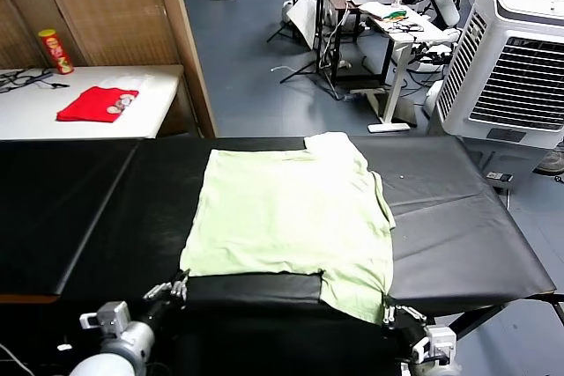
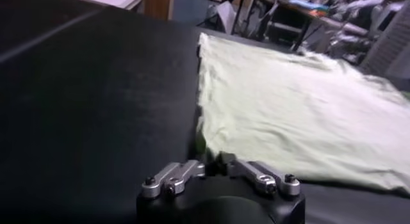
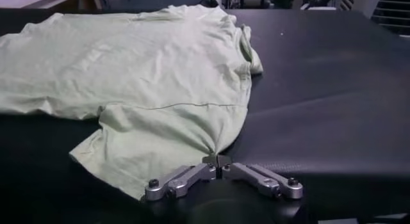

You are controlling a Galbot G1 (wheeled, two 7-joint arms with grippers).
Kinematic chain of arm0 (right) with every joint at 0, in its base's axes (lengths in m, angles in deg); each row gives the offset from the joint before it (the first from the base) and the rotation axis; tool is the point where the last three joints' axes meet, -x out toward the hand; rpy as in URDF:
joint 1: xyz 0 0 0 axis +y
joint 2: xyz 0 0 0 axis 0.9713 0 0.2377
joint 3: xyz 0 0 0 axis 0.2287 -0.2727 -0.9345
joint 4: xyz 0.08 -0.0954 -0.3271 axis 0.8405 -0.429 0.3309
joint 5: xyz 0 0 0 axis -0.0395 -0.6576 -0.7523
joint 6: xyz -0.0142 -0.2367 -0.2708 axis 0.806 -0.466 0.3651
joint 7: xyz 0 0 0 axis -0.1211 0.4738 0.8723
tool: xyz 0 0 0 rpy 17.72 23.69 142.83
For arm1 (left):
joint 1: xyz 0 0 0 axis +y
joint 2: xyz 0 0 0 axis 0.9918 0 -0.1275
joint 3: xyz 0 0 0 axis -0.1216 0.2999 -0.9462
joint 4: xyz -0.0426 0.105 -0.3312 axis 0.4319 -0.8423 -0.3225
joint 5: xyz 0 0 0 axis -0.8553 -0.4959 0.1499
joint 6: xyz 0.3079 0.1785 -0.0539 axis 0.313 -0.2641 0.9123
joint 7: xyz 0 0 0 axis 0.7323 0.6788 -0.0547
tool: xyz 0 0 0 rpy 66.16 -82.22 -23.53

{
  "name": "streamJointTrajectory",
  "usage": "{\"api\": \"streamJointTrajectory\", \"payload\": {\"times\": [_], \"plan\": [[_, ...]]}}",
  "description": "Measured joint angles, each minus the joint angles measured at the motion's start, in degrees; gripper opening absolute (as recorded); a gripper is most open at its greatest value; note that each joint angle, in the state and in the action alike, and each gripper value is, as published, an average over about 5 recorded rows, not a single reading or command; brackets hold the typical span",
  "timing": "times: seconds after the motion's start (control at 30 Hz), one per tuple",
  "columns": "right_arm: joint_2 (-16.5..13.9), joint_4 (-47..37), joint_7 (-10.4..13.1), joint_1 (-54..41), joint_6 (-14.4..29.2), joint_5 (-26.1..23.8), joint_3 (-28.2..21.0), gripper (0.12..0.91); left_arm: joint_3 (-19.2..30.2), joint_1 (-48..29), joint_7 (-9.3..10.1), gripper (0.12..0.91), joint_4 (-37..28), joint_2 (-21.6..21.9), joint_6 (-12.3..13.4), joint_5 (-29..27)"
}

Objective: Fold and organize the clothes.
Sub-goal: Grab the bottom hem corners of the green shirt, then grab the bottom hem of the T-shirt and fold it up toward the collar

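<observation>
My right gripper is going to put the pinched sleeve hem down on the pale green shirt's collar edge [image 1: 384, 220] [image 3: 252, 68], facing the air cooler.
The clothes are one pale green shirt [image 1: 291, 209] spread flat on the black table [image 1: 467, 217], with one sleeve toward the far edge and one hanging over the near edge. My left gripper [image 1: 181, 286] is shut at the shirt's near left corner [image 2: 204, 145], and the fabric runs down to its dark fingertips [image 2: 221, 160]. At the near right corner, on the sleeve hem [image 3: 192, 132], my right gripper [image 1: 388, 313] is shut on a pinched fold of cloth [image 3: 218, 156]. The shirt [image 3: 147, 65] lies slack with light wrinkles.
A white side table [image 1: 154, 85] at the far left holds a small red folded cloth [image 1: 97, 103] and a red and yellow can [image 1: 55, 50]. A wooden partition [image 1: 181, 33] stands behind it. A white air cooler [image 1: 515, 68] stands at the far right.
</observation>
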Motion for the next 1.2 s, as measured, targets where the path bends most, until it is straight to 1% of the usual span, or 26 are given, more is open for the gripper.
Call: {"api": "streamJointTrajectory", "payload": {"times": [0.1,0.27,0.47,0.63,0.83,0.97,1.07,1.13,1.17,1.2], "plan": [[-0.41,1.12,-0.19,0.04,1.16,0.96,0.76,0.122,-0.73,2.69,0.25,0.127,2.44,0.65,0.68,0.03],[-1.65,-0.91,-1.79,-3.58,6.64,3.54,0.95,0.122,-0.84,4.48,0.57,0.127,5.30,0.51,2.99,1.47],[-4.79,-8.73,-2.51,-12.62,13.37,5.83,-0.51,0.122,-0.41,-0.12,0.57,0.127,3.86,-1.04,6.30,1.95],[-8.04,-16.19,-2.94,-21.88,17.26,6.31,-2.85,0.122,0.15,-5.16,0.07,0.127,0.50,-1.39,8.01,-0.38],[-10.28,-25.21,-3.14,-30.70,19.00,6.11,-5.99,0.122,1.81,-10.74,-0.73,0.127,-4.48,-0.95,8.88,-4.90],[-10.46,-30.38,-3.21,-35.46,19.17,5.56,-8.29,0.122,2.81,-13.74,-1.22,0.127,-7.92,-0.28,9.55,-7.94],[-10.24,-33.29,-3.69,-38.36,18.86,5.51,-9.57,0.124,3.55,-15.46,-1.40,0.127,-10.15,0.13,9.81,-9.42],[-10.18,-34.31,-4.35,-39.47,18.03,5.78,-9.96,0.154,3.94,-16.44,-1.39,0.127,-11.42,0.30,9.68,-10.02],[-10.24,-34.49,-4.74,-39.70,17.53,5.93,-9.99,0.185,4.09,-16.88,-1.34,0.127,-11.98,0.36,9.51,-10.23],[-10.37,-34.43,-5.13,-39.72,17.04,6.05,-9.92,0.234,4.19,-17.24,-1.30,0.127,-12.44,0.40,9.29,-10.41]]}}
